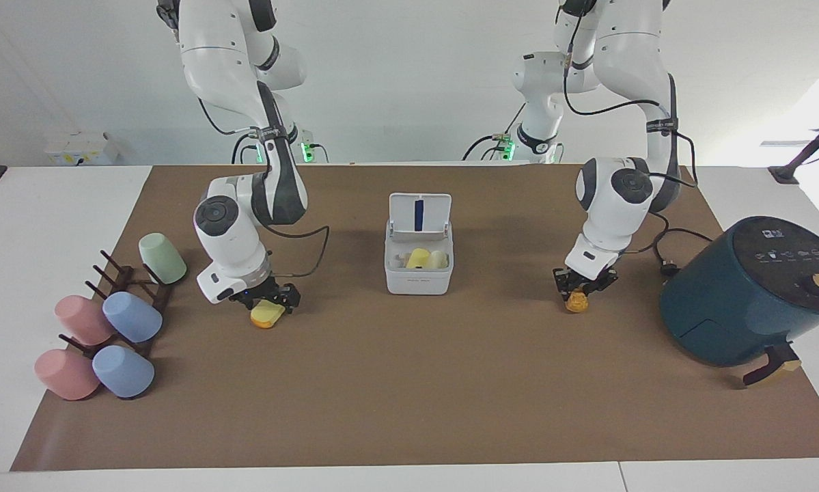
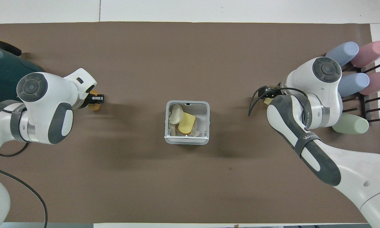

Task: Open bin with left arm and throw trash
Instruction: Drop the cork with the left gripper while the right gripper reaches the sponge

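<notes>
I need to release the orange-brown crumbed oblong, which is still on the mat, with my left gripper in the white bin's corner (image 2: 199, 135) beside the yellow wedge.
The white bin (image 1: 419, 277) stands mid-table with its lid (image 1: 419, 215) flipped up; it also shows in the overhead view (image 2: 187, 139). A yellow wedge (image 2: 186, 123) and a pale cream piece (image 2: 176, 114) lie inside it. My left gripper (image 1: 580, 288) holds an orange-brown crumbed oblong (image 1: 576, 302) over the mat, toward the left arm's end. My right gripper (image 1: 266, 301) is down over a second yellow wedge (image 1: 267, 316), toward the right arm's end. In the overhead view the right arm hides most of that wedge (image 2: 267, 101).
A dark teal air fryer (image 1: 751, 290) with its cable stands at the left arm's end. A dark rack (image 1: 126, 280) with pastel cups, green (image 1: 162, 258), pink (image 1: 81, 320) and blue (image 1: 132, 316), stands at the right arm's end. A brown mat (image 1: 409, 396) covers the table.
</notes>
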